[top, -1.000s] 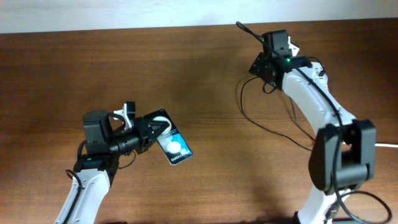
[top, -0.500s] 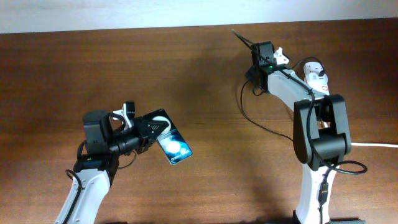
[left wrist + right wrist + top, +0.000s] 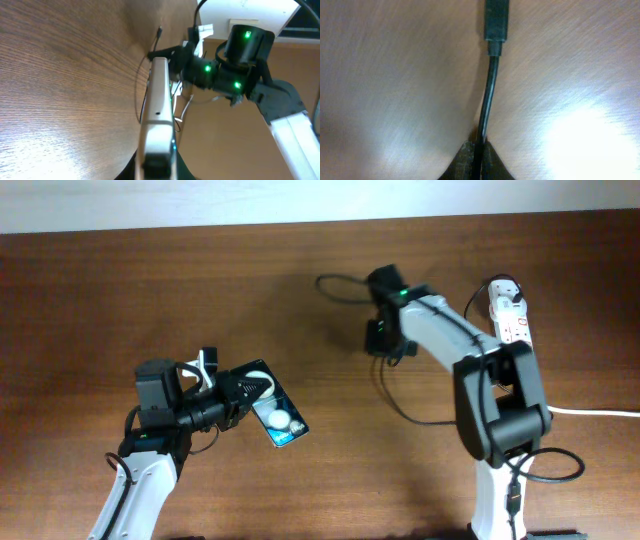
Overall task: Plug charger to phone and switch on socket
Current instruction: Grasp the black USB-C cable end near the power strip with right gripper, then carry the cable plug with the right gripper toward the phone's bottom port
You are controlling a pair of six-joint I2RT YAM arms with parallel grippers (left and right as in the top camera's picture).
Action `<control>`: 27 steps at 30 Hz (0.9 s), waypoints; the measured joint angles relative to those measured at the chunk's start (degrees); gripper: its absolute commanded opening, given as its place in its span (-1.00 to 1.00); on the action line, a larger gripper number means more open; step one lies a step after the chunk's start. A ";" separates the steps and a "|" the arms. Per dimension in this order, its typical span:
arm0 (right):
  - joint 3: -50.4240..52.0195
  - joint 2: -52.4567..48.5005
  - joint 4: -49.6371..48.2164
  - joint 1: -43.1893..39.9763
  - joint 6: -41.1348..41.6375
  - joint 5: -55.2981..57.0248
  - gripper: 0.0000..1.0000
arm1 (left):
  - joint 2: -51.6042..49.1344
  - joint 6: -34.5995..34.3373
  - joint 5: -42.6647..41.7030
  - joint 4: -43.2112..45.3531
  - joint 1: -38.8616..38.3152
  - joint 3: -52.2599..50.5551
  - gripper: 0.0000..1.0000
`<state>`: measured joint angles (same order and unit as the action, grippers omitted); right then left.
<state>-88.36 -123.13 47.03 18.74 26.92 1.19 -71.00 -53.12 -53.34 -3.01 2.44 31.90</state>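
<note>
I am pinching the thin cable with my right gripper well behind the connector, leaving a bendy piece, so next I open and grip closer to the connector (image 3: 493, 62) before plugging it in.
My left gripper (image 3: 247, 391) is shut on the phone (image 3: 279, 419), a black slab with white glare spots, held tilted above the table at lower left. In the left wrist view the phone (image 3: 158, 95) shows edge-on, rising from the jaws at the bottom. My right gripper (image 3: 375, 281) is shut on the charger (image 3: 340, 278), a thin black cable. Its connector tip (image 3: 497, 22) sticks out straight ahead of the pinching fingers (image 3: 466, 159). The rest of the cable (image 3: 398, 400) trails back across the table. The white socket (image 3: 509, 316) with red switches lies at the far right.
The socket's thick white cord (image 3: 602, 412) runs off the right edge. The right arm's upright base (image 3: 500, 430) stands at the lower right, the left arm's base (image 3: 150, 445) at the lower left. Bare wood lies between the two grippers.
The right gripper has closed on the cable and swung left and nearer, away from the far edge toward the middle, carrying the connector tip. The left gripper and phone have stayed put.
</note>
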 measured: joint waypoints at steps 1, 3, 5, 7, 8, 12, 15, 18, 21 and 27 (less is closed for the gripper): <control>0.00 0.04 0.44 1.44 -0.52 0.39 -0.22 | 0.00 0.04 0.04 0.02 0.00 0.00 -1.00; 0.00 0.09 0.68 4.26 -0.74 2.16 0.05 | 0.00 0.04 0.09 0.02 0.00 0.00 -1.00; 0.00 0.09 0.37 5.75 -0.81 5.31 0.13 | 0.00 0.04 0.20 0.02 0.00 0.00 -1.00; 0.00 0.09 -0.52 5.60 -1.22 7.67 0.13 | 0.00 0.07 0.20 0.02 0.00 0.00 -1.00; 0.00 0.09 -1.11 5.33 -1.27 8.55 0.13 | 0.00 0.07 0.20 0.02 0.00 0.00 -1.00; 0.00 0.09 -3.10 3.91 0.24 10.80 -0.07 | 0.00 0.07 0.20 0.02 0.00 0.00 -1.00; 0.00 0.09 -3.17 3.43 1.44 10.51 -0.20 | 0.00 0.07 0.20 0.02 0.00 0.00 -1.00; 0.00 0.09 -3.13 3.37 1.84 9.53 -0.48 | 0.00 0.07 0.20 0.02 0.00 0.00 -1.00; 0.00 0.09 -3.67 3.37 2.01 9.22 -0.78 | 0.00 0.07 0.20 0.02 0.00 0.00 -1.00; -0.13 0.09 -2.21 3.37 2.45 8.46 -0.92 | 0.00 0.07 -0.04 0.02 0.00 0.00 -1.00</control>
<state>-88.49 -123.04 44.82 22.11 29.36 9.65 -71.00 -53.06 -53.39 -2.98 2.44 31.90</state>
